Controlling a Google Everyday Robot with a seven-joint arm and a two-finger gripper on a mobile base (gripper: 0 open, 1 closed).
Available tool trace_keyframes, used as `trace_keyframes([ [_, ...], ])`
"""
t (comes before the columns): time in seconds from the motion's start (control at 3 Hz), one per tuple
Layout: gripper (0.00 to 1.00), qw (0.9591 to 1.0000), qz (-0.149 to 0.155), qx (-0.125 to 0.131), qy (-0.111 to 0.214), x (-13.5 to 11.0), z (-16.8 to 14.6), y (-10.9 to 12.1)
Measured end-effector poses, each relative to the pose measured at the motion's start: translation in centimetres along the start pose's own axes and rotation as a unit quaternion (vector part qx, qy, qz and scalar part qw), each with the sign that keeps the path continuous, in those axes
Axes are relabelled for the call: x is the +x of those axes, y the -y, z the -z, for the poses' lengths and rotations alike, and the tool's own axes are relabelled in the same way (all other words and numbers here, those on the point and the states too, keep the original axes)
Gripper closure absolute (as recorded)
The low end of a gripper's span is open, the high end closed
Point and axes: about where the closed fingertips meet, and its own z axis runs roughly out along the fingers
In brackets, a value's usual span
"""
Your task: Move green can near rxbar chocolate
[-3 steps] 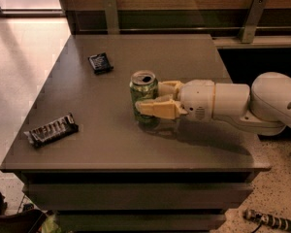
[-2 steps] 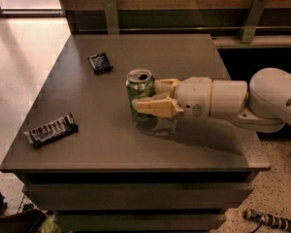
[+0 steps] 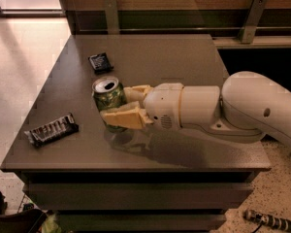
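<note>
The robot will set the green can down with its gripper on the grey table [image 3: 116, 132], between the rxbar chocolate and the robot's arm.
The green can [image 3: 108, 97] stands upright near the middle of the grey table [image 3: 174, 62], its silver top showing. My gripper [image 3: 117, 105] reaches in from the right and is shut on the can, one tan finger [image 3: 122, 118] in front of it and one behind. The rxbar chocolate [image 3: 52, 129], a long dark bar with white lettering, lies flat near the table's front left corner, to the left of and a little nearer than the can.
A smaller squarish dark packet [image 3: 100, 62] lies on the table behind the can. My white arm [image 3: 223, 108] spans the table's right half. The table's front edge [image 3: 136, 168] drops to the floor; a wooden wall stands behind.
My gripper has carried the green can to the left, closer to the rxbar chocolate. The bar and the small packet have not moved.
</note>
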Motion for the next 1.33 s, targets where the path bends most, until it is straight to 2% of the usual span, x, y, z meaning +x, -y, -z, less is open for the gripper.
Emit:
trace_keyframes([
  [0.33,1.00,0.9999,0.007,-0.010,0.004,0.5,-2.1,-2.8],
  [0.67,1.00,0.9995,0.015,-0.012,0.026,1.3,-2.6,-3.2],
  [1.33,1.00,0.9960,0.050,0.017,0.072,2.6,0.6,0.0],
])
